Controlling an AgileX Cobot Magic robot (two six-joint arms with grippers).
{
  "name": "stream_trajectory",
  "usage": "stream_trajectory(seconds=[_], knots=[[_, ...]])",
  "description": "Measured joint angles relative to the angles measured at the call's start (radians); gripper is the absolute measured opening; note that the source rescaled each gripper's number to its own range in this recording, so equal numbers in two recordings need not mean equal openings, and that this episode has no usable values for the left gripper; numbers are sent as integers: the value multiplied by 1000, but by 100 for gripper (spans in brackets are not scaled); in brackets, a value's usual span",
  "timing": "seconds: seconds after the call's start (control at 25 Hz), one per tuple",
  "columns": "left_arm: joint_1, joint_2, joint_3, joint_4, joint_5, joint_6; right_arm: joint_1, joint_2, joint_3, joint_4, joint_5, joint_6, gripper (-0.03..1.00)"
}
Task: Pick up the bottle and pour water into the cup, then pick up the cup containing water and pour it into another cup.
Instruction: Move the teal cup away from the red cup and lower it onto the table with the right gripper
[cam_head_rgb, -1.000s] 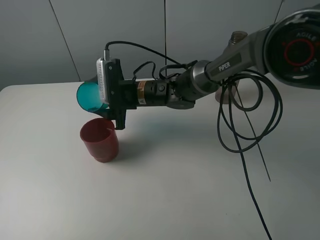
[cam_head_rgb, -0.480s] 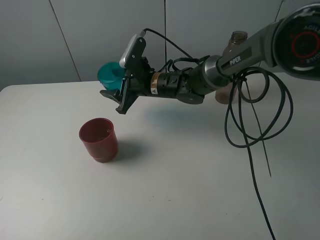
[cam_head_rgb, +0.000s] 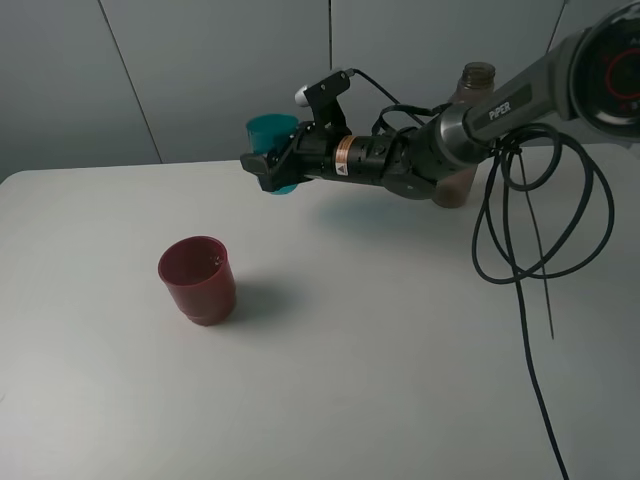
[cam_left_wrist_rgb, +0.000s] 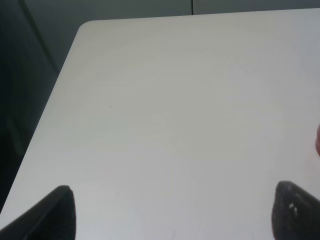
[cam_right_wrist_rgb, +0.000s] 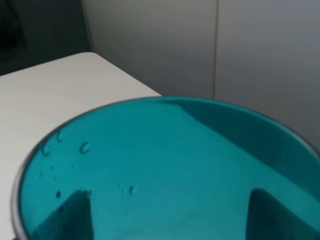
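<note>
Next, I set the teal cup on the bare white table (cam_head_rgb: 305, 205) by its back edge, below my right gripper's fingers.
My right gripper (cam_head_rgb: 270, 168) is shut on the teal cup (cam_head_rgb: 271, 133) and holds it upright in the air near the table's back edge, up and to the right of the dark red cup (cam_head_rgb: 198, 278). The red cup stands upright on the table at left centre. In the right wrist view the teal cup (cam_right_wrist_rgb: 165, 165) fills the frame, with droplets on its inner wall and my fingers (cam_right_wrist_rgb: 75, 215) showing through it. The smoky bottle (cam_head_rgb: 476, 78) stands at the back right, mostly hidden behind the right arm. My left gripper (cam_left_wrist_rgb: 175, 220) is open over bare table.
The white table (cam_head_rgb: 350, 380) ends at a grey wall behind. Black cables (cam_head_rgb: 520, 250) hang in loops from the right arm down over the table's right side. The table's left edge and corner (cam_left_wrist_rgb: 82, 30) show in the left wrist view.
The right gripper turned the teal cup from tipped over the red cup back to upright and carried it back and to the right, away from the red cup.
</note>
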Motion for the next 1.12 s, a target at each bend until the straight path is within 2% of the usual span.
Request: stream_trajectory(seconds=[0.24,0.44,0.76,0.96,1.12], knots=[[0,0,0,0,0,0,-16,0,6,68,55,1,2],[0,0,0,0,0,0,-19,38,6,182,1,-18,2],[0,0,0,0,0,0,-19,105,7,248,-6,-241,2],[0,0,0,0,0,0,-19,114,7,298,-29,-307,2],[0,0,0,0,0,0,-19,135,7,318,-27,-315,2]])
